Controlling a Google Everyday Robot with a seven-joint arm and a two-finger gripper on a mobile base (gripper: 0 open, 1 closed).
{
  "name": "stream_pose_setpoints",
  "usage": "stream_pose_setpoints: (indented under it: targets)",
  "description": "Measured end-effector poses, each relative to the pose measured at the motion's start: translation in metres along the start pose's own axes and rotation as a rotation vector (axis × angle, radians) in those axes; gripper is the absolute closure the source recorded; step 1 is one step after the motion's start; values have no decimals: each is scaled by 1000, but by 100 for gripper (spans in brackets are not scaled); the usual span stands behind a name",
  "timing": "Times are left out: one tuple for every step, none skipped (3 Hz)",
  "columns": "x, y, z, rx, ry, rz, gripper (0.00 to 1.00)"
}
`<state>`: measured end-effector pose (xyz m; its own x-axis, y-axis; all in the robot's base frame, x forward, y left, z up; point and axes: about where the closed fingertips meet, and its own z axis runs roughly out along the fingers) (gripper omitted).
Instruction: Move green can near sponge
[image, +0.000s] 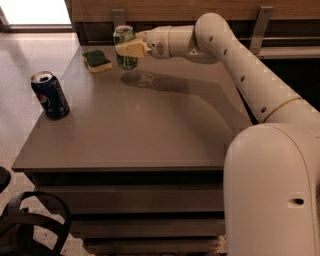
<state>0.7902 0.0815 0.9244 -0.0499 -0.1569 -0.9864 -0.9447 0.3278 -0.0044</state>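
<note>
My gripper is to go to the far side of the table with the green can. It will release the can there, a small gap from the sponge (135, 72).
The green can (124, 54), with a silver top, is held upright in my gripper (128, 48) at the far side of the grey table (145, 125). Its base is at or just above the tabletop; I cannot tell which. The gripper's pale fingers (132, 48) are shut on the can's middle. The sponge (96, 60), dark green on top and pale yellow below, lies flat on the table just left of the can, a small gap apart.
A dark blue Pepsi can (50, 95) stands upright near the table's left edge. A wooden wall panel (165, 9) with metal brackets runs behind the table. My arm (250, 75) spans the right side. A black object with wide, curved bands lies on the floor at the lower left.
</note>
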Motion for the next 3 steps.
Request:
stream_pose_setpoints:
  targets:
    - [16,-28,10,29,8,21,100]
    - [31,-48,9,78,30,33,100]
    - [44,-60,8,129,41,38,100]
